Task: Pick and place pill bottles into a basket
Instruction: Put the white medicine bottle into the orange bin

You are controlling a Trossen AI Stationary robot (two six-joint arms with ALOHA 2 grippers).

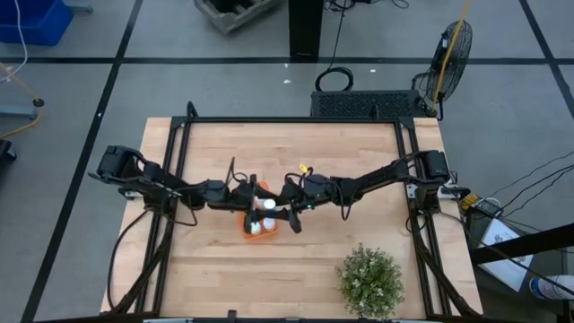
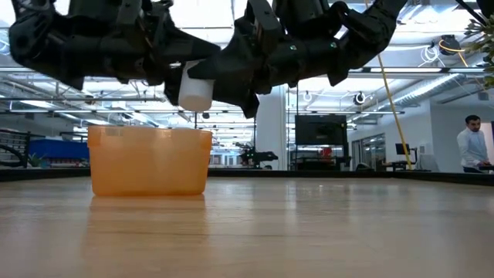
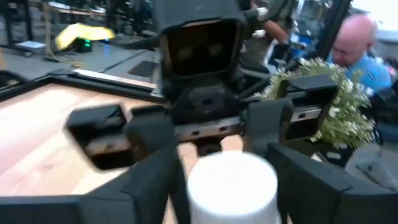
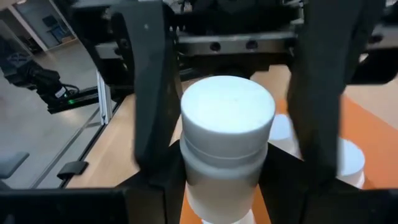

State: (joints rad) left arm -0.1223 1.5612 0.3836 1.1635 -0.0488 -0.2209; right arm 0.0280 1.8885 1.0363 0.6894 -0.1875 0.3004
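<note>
My left gripper's fingers are high beside the bottle's cap, so next my left gripper opens and grips the bottle's body (image 4: 221, 179) lower down before my right gripper backs away.
A white pill bottle (image 1: 267, 205) hangs upright over the orange basket (image 1: 247, 230), above its right end in the low view (image 2: 194, 91). My left gripper (image 1: 258, 199) comes from the table's left and is part open at the bottle (image 3: 231, 186). My right gripper (image 1: 285, 206) faces it from the right, with its fingers shut on the bottle. Other white bottles (image 4: 348, 158) lie inside the basket (image 4: 373, 118). The basket stands on its flat bottom on the wooden table (image 2: 147, 162). My right gripper pinches the bottle's round side (image 3: 193, 193) between its two fingers (image 3: 155, 186), which come slanting down from the table's right. The bottle stands upright in the hold, cap up, lifted clear above the basket's rim.
A green bushy plant (image 1: 368, 283) stands near the table's front right. A black frame (image 1: 179, 144) runs along the table's edges. A person (image 2: 469, 147) stands in the room beyond the table. Bare wood lies at the far side and the front left.
</note>
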